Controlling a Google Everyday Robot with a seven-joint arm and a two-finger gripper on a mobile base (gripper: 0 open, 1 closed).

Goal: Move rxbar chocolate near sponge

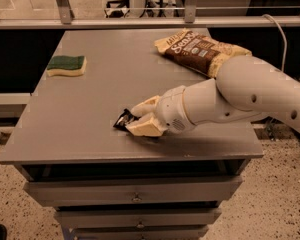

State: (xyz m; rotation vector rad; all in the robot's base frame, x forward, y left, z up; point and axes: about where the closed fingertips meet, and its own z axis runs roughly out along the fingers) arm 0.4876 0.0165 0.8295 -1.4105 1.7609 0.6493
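Note:
The rxbar chocolate will go down on the grey table [83, 83], close against the near edge of the sponge, where my gripper will let go of it.
The rxbar chocolate [122, 120], a small black wrapper with a crimped end, lies near the front edge of the grey table [90, 114]. Only its left end shows. My gripper [140, 117] reaches in from the right, its two cream fingers [146, 105] closed around the bar's right part. The sponge [66, 65], dark green on top over pale yellow foam, rests flat at the table's far left, well apart from the bar and the gripper.
A large brown-and-yellow chip bag [200, 49] lies at the back right of the table, behind my white arm [250, 94]. Drawers [135, 196] sit under the tabletop. A railing [140, 21] runs behind the table's far edge.

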